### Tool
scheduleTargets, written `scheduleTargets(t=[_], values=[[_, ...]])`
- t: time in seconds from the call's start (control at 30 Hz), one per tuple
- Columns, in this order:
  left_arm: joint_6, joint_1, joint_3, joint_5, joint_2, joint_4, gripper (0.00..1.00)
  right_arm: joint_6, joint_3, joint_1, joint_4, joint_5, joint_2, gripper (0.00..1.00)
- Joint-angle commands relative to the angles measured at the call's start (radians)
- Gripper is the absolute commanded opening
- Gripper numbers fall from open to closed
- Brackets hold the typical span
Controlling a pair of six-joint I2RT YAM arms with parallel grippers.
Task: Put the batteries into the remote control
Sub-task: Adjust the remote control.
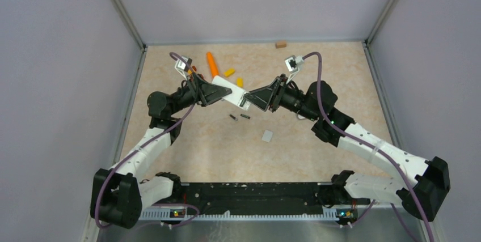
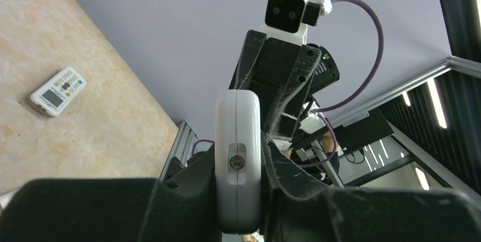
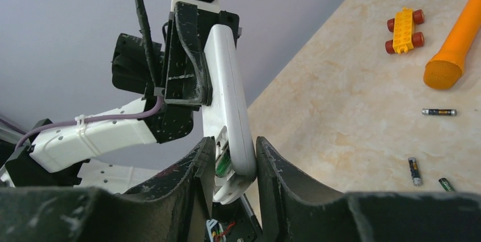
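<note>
The compartment end of the remote control slants at my right gripper's fingers. Next, I open my right gripper and pinch the remote control deeper (image 3: 237, 118) and square before I load more batteries.
A white remote control (image 1: 233, 93) hangs in the air above the table's middle, held at both ends. My left gripper (image 1: 223, 92) is shut on its far-left end; the left wrist view shows the remote (image 2: 238, 140) edge-on between the fingers. My right gripper (image 1: 246, 101) pinches the near-right end, and both of its fingers touch the remote (image 3: 227, 94) at the open battery compartment. Two batteries (image 1: 233, 118) (image 1: 245, 117) lie on the table just below. The right wrist view shows three batteries (image 3: 439, 112) (image 3: 416, 171) (image 3: 446, 183).
An orange microphone-like toy (image 1: 211, 64), yellow blocks (image 1: 229, 72) (image 1: 239, 81) and a yellow toy car with red wheels (image 3: 404, 29) lie behind the remote. A brown block (image 1: 280, 44) sits at the back wall. A small white device with a screen (image 2: 58, 90) lies on the table.
</note>
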Motion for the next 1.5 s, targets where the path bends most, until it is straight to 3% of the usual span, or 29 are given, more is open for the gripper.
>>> scheduleTargets(t=[0.0,0.23,0.37,0.43,0.53,0.63,0.8,0.97,1.17,1.27,1.33,1.4,1.47], values=[[0.011,-0.003,0.042,0.042,-0.013,0.033,0.0,-0.017,0.007,0.002,0.059,-0.042,-0.009,0.31],[-0.003,-0.003,0.052,0.059,-0.013,0.031,0.0,-0.033,0.007,0.001,0.062,-0.05,0.019,0.17],[-0.003,-0.003,0.059,0.075,-0.011,0.033,0.0,-0.05,0.01,0.002,0.056,-0.038,0.032,0.15],[0.004,-0.003,0.063,0.086,-0.011,0.033,0.0,-0.048,0.017,0.002,0.044,-0.039,0.04,0.24],[0.024,-0.003,0.067,0.111,-0.014,0.028,0.0,-0.04,0.019,0.001,0.048,-0.059,0.039,0.52],[0.077,-0.003,0.074,0.143,-0.023,-0.015,0.0,-0.027,-0.016,0.002,0.102,-0.063,0.004,0.73],[0.138,-0.003,0.079,0.203,-0.043,-0.034,0.0,-0.039,-0.009,-0.014,0.132,-0.186,0.013,0.77],[0.172,-0.004,0.089,0.248,-0.064,-0.055,0.0,-0.103,0.096,-0.015,0.03,-0.385,0.106,0.65],[0.215,-0.004,0.091,0.28,-0.104,-0.082,0.0,-0.109,0.136,-0.017,0.023,-0.394,0.143,0.27],[0.243,-0.004,0.099,0.221,-0.125,-0.162,0.22,-0.031,0.083,-0.016,0.161,-0.352,0.141,0.06],[0.218,-0.004,0.095,0.164,-0.129,-0.164,0.43,0.044,0.026,-0.017,0.28,-0.303,0.141,0.0],[0.178,-0.006,0.079,0.095,-0.13,-0.139,0.53,0.129,-0.031,-0.016,0.404,-0.238,0.145,0.0],[0.119,-0.009,0.043,0.018,-0.131,-0.072,0.57,0.208,-0.074,-0.016,0.514,-0.188,0.155,0.0]])
